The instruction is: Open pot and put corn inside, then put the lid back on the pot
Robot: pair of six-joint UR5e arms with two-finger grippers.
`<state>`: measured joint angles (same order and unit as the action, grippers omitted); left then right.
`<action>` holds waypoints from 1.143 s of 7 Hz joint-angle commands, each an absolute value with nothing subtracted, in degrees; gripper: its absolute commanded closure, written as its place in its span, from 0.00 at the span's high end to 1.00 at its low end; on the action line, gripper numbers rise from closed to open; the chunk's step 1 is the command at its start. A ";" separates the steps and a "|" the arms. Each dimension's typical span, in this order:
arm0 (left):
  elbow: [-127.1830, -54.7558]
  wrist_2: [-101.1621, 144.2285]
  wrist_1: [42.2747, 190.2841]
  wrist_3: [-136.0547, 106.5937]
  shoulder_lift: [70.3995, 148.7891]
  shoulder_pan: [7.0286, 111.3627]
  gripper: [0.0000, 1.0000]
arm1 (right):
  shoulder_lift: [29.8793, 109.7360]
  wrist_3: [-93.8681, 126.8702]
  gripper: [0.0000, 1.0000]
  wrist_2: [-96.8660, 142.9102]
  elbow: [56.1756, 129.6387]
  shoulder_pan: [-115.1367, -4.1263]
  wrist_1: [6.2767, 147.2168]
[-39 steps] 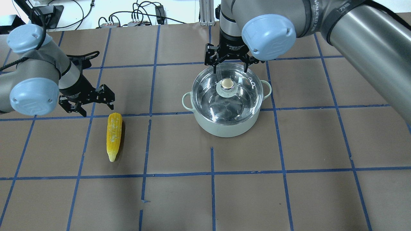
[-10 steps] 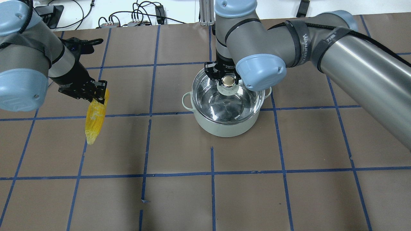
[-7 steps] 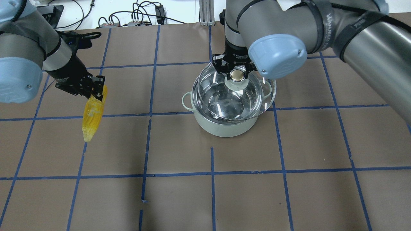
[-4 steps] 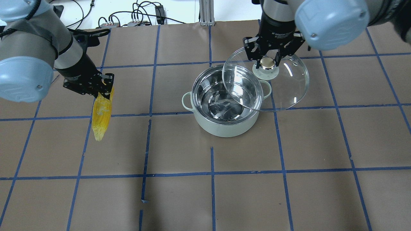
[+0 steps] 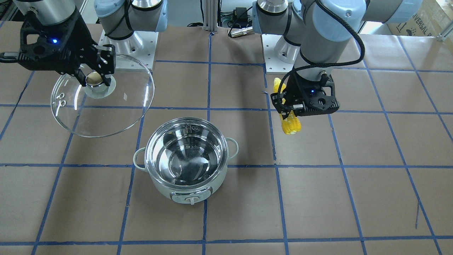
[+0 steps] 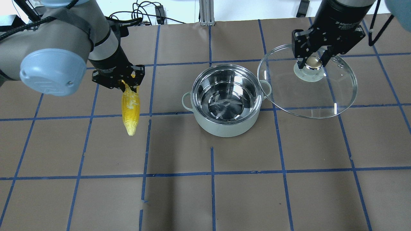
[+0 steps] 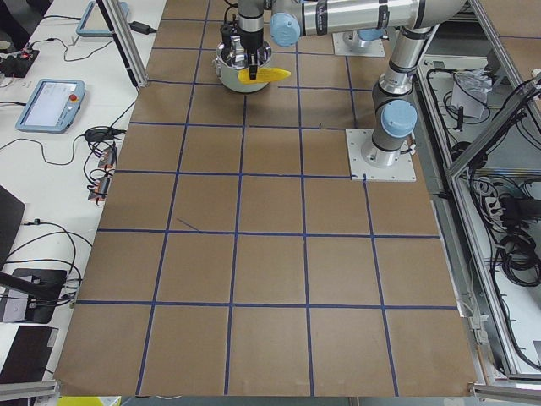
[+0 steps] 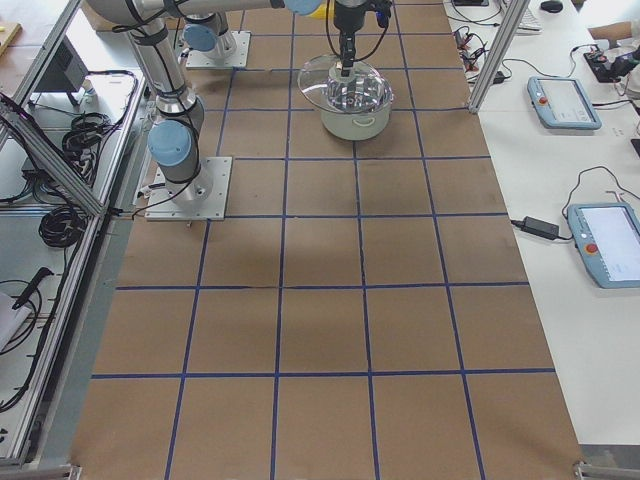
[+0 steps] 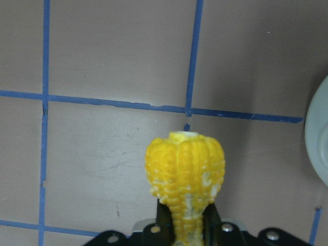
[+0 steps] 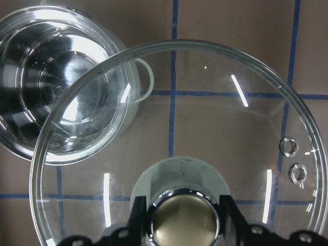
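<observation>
Next, my left gripper releases the yellow corn so that it is left on the steel bottom of the open mint-white pot (image 5: 185, 168). The corn is now held roughly level beside the pot.
The mint-white pot (image 6: 226, 126) stands open on the table, its steel inside empty; it also shows in the front view (image 5: 187, 191). My left gripper (image 6: 123, 84) is shut on the thick end of the yellow corn (image 6: 130, 107), which is held roughly level in the air left of the pot; the corn also shows in the front view (image 5: 290, 122) and the left wrist view (image 9: 185, 174). My right gripper (image 6: 313, 62) is shut on the gold knob of the glass lid (image 6: 337, 93) and holds it in the air right of the pot, its edge overlapping the pot's right handle.
The table (image 6: 205, 192) is brown paper with a blue tape grid. Cables and boxes (image 6: 141, 16) lie along the far edge. The arm bases (image 5: 127, 46) stand behind the pot in the front view.
My right gripper lifted the lid off the pot and carried it to the right. My left gripper picked up the corn and has moved it right, toward the pot.
</observation>
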<state>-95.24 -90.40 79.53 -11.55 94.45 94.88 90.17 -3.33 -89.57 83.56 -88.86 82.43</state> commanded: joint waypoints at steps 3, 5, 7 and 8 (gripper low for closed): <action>-81.17 -87.28 79.45 -20.64 106.30 105.53 0.14 | 90.97 -3.43 0.38 -89.91 83.76 -88.94 80.77; -71.33 -87.36 79.02 -25.02 115.00 109.93 0.14 | 90.88 -3.60 0.38 -90.00 83.85 -88.86 80.68; -63.67 -87.80 78.84 -27.85 122.13 112.93 0.14 | 90.88 -3.60 0.38 -89.91 83.85 -88.86 80.95; -62.07 -87.80 78.92 -28.56 124.26 113.46 0.14 | 90.88 -3.86 0.38 -90.00 84.80 -88.77 81.38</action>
